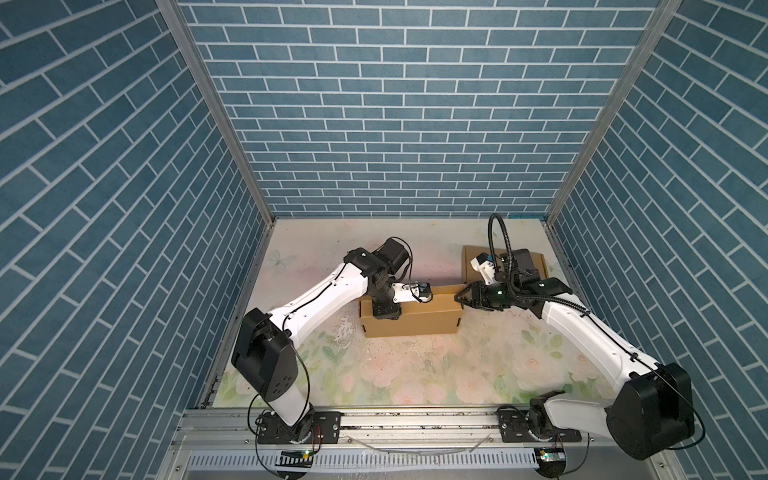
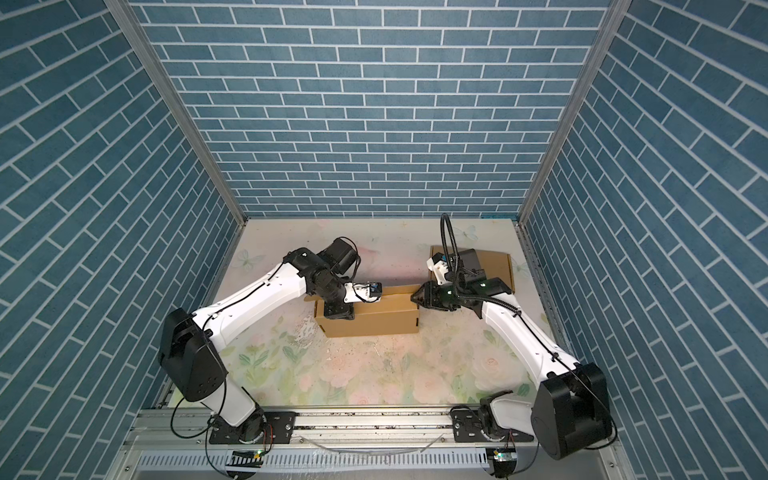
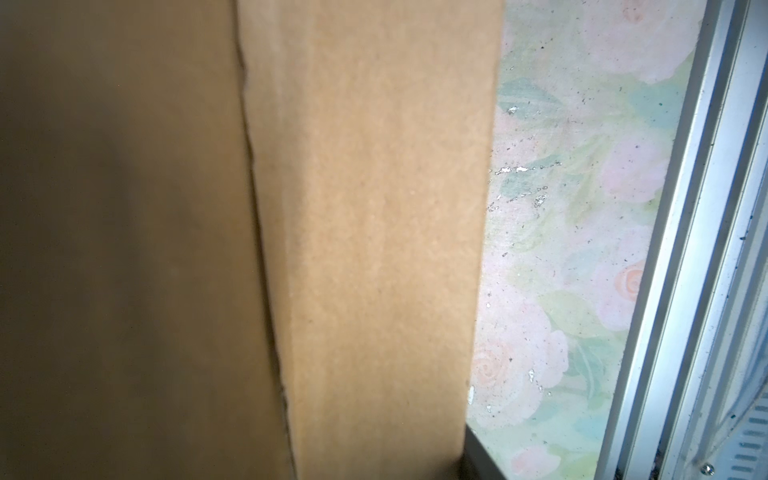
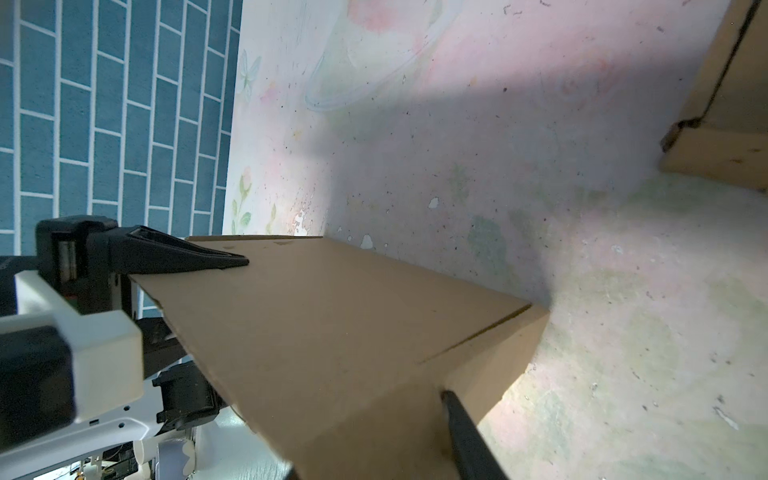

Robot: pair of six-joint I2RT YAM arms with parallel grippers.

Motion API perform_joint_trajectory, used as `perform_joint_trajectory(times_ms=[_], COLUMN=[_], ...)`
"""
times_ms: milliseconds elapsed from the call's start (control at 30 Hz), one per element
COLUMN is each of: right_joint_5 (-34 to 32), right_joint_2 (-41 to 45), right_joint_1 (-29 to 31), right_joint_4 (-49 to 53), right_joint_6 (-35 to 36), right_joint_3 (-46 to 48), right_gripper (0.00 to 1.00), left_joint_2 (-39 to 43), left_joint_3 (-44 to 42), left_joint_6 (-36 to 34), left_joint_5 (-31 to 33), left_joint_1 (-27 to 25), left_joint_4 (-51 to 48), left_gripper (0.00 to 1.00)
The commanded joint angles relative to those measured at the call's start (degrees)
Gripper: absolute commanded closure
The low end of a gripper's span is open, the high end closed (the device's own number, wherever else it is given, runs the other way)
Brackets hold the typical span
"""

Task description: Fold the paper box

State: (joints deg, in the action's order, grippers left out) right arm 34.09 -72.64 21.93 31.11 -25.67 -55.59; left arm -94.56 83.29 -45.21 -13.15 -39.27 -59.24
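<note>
The right gripper's fingers sit wide around the box's end, so next the right gripper backs off and pinches the back corner [image 1: 463, 285] before the left gripper leaves.
The brown paper box [image 1: 415, 320] [image 2: 374, 322] stands open-topped mid-table in both top views. My left gripper [image 1: 386, 313] [image 2: 338, 313] points down over its left end, with a strip of its wall [image 3: 374, 249] filling the gap between the jaws. One of its fingers [image 3: 478, 461] shows at the strip's edge, and another of these fingers [image 4: 187, 253] lies flat on the panel [image 4: 332, 332] in the right wrist view. My right gripper [image 1: 458, 298] [image 2: 413, 298] meets the box's right end. One of its fingers [image 4: 461, 436] rests against the cardboard; the other is mostly hidden.
A second, flat piece of cardboard [image 1: 536, 259] [image 2: 496, 262] [image 4: 727, 137] lies at the back right under the right arm. Blue brick walls close in the floral table [image 1: 415, 374] on three sides. A metal rail [image 1: 415, 419] [image 3: 685, 249] runs along the front.
</note>
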Motion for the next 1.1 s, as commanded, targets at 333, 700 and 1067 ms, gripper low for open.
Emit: perform_joint_trajectory(times_ms=[333, 700, 1067], right_joint_5=[-7.95, -15.63, -15.53], right_joint_2=[0.78, -2.78, -5.73], right_joint_1=[0.22, 1.14, 3.69], right_joint_4=[12.90, 24.36, 24.70], right_joint_6=[8.74, 17.81, 19.09], right_joint_3=[-8.96, -18.86, -21.74], right_gripper=[0.49, 0.53, 0.69], left_joint_2=[-2.29, -2.09, -2.12], left_joint_3=[-1.14, -1.38, -1.39], left_joint_6=[0.06, -0.24, -0.27], left_joint_5=[-1.67, -1.53, -1.54], left_joint_1=[-0.02, -0.02, -0.02], left_joint_4=[1.40, 2.02, 2.10], left_gripper=[0.61, 0.61, 0.61])
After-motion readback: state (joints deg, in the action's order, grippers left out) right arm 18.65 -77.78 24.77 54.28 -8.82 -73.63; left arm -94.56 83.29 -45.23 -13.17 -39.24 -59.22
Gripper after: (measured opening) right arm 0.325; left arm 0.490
